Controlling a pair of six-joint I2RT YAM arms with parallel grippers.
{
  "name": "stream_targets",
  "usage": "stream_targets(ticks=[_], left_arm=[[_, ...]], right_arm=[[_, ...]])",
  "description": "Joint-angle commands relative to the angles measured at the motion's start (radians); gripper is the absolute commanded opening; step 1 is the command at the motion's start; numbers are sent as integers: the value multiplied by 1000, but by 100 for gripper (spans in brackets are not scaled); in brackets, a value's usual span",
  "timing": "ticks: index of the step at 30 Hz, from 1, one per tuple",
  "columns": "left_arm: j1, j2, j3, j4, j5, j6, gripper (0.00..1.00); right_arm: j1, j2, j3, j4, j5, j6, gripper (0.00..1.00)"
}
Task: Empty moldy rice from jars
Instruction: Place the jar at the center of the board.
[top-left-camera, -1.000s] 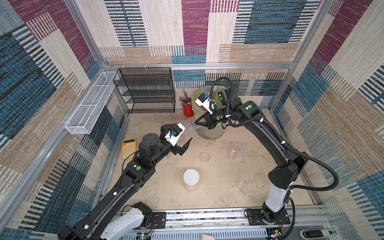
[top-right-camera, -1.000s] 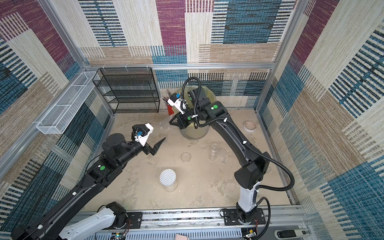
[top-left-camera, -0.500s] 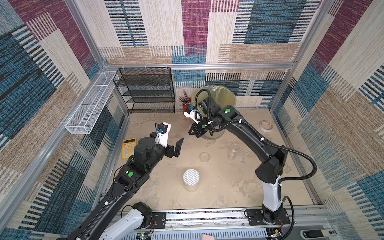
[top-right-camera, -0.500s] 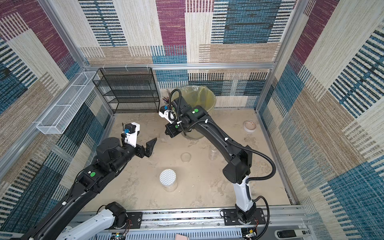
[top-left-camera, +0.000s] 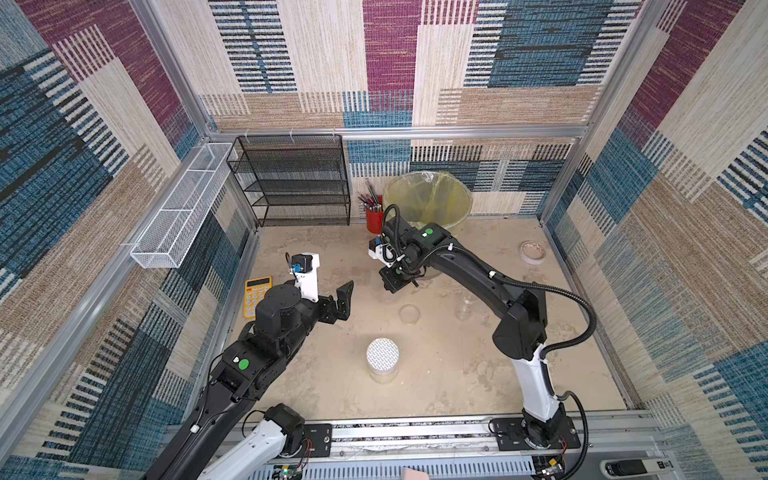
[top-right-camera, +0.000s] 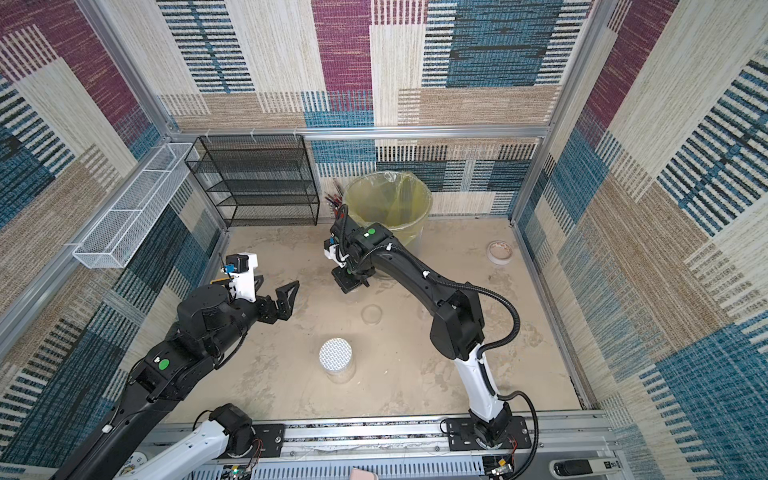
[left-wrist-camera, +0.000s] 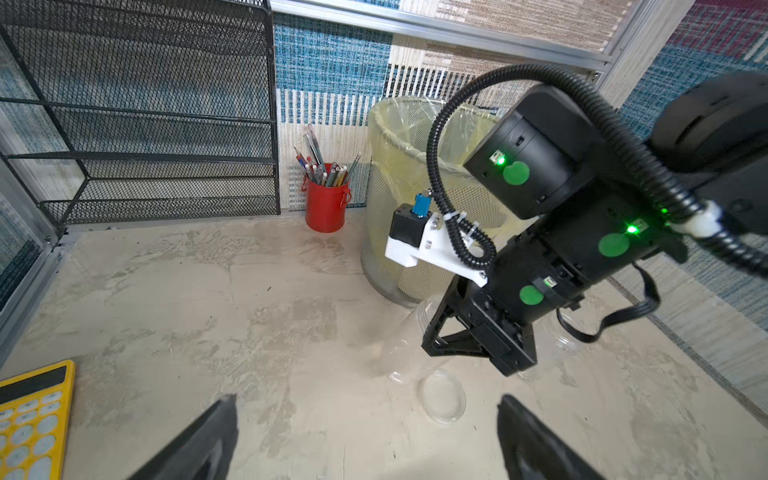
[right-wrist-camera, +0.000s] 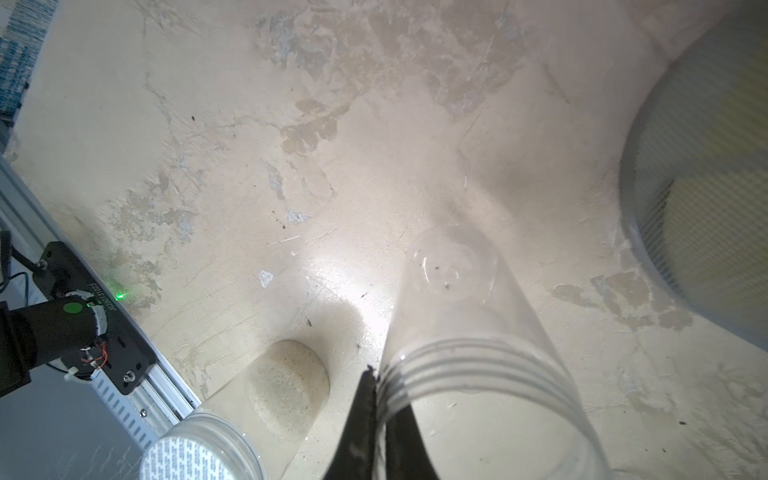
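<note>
The open clear jar is in my right gripper's care. I should set it beside the loose clear lid (top-left-camera: 391, 311) (right-wrist-camera: 447, 273), on my left gripper's side.
My right gripper (right-wrist-camera: 376, 386) is shut on the rim of a clear open jar (right-wrist-camera: 451, 316). That jar holds only a few dark specks and hangs just above the table beside the bin; in a top view the right gripper (top-left-camera: 392, 282) is left of the bin's base. A second jar with a white grid lid (top-left-camera: 382, 359) stands at mid-table, and moldy rice (right-wrist-camera: 286, 382) shows through its wall. A third clear jar (top-left-camera: 465, 305) stands under the right forearm. My left gripper (left-wrist-camera: 365, 405) is open and empty, pointing at the held jar (left-wrist-camera: 409, 345).
A loose clear lid (top-left-camera: 409, 313) lies between the jars. The mesh bin with its yellow bag (top-left-camera: 428, 199) and a red pencil cup (top-left-camera: 374, 218) stand at the back wall beside a black mesh shelf (top-left-camera: 291, 183). There is a yellow calculator (top-left-camera: 257, 293) at left and a tape roll (top-left-camera: 532, 251) at right.
The right arm has swung from the bin's mouth down and to the left, bringing the jar low over the table. The left arm has drawn back to the left, jaws still open.
</note>
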Motion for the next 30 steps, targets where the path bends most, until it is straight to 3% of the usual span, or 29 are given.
stream_targets(ticks=[1,19,30], left_arm=[[1,11,15,-66,-12,-44,99],[1,97,37,-164,84,-154,99],[1,43,-2,-146,79,-145,99]], right_arm=[[10,24,14,-10,24,14,0],[24,83,27,-29,81,31,0],[32,99,36,-30,79,32,2]])
